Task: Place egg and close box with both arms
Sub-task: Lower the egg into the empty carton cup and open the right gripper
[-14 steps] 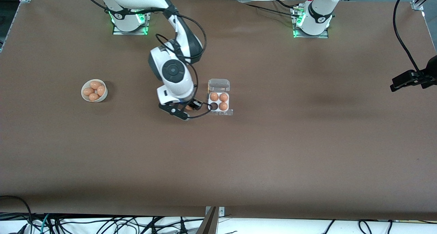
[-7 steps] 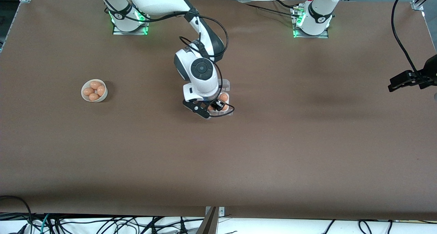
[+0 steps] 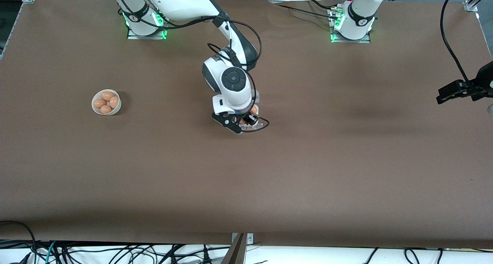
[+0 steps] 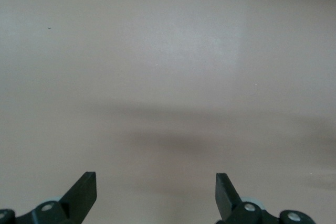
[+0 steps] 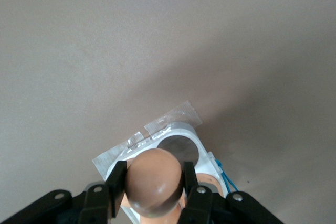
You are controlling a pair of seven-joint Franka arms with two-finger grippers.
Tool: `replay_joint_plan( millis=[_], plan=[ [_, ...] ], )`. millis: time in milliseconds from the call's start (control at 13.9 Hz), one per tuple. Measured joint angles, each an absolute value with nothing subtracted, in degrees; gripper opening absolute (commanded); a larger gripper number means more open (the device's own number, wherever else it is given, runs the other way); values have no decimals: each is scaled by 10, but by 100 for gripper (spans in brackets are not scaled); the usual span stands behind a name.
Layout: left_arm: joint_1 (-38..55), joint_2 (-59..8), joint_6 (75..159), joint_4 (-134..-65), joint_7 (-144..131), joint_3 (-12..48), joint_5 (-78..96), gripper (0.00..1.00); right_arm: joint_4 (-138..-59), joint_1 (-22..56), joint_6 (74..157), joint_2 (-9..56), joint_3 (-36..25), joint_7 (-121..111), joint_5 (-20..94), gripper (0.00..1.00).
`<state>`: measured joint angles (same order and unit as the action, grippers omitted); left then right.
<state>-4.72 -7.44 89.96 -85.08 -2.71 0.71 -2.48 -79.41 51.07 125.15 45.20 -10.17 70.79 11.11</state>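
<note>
My right gripper will release the egg in the dark empty cell of the whitish tray (image 3: 241, 119) (image 5: 180, 149), close to the clear tape. The egg is held just over the box now.
My right gripper (image 5: 154, 180) is shut on the egg (image 5: 154, 183), a smooth orange-brown one, and holds it just over the box (image 5: 181, 131). The whitish tray shows one dark empty cell (image 5: 179, 149) right beside the held egg. In the front view the right gripper (image 3: 243, 121) and its wrist hide most of the box (image 3: 256, 126); one boxed egg (image 3: 254, 109) peeks out. My left gripper (image 3: 443, 96) hangs open over bare table at the left arm's end, waiting. In its own wrist view the left gripper (image 4: 155, 188) has nothing between its fingers.
A round white bowl (image 3: 94, 107) with several more eggs sits toward the right arm's end of the table. Strips of clear tape (image 5: 173, 115) stick out from the box's edge. Black cables (image 3: 450, 40) hang above the left gripper.
The right arm carried the egg from beside the box, on the bowl's side, to over the box, covering most of it. The left gripper barely shifted.
</note>
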Motion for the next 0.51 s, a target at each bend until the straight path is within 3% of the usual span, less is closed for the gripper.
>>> replay_joint_plan(
  millis=[505],
  plan=[
    [-37, -75, 899, -851, -27, 7, -25, 100, -794, 511, 1232, 455, -101, 708, 111, 30]
  ],
)
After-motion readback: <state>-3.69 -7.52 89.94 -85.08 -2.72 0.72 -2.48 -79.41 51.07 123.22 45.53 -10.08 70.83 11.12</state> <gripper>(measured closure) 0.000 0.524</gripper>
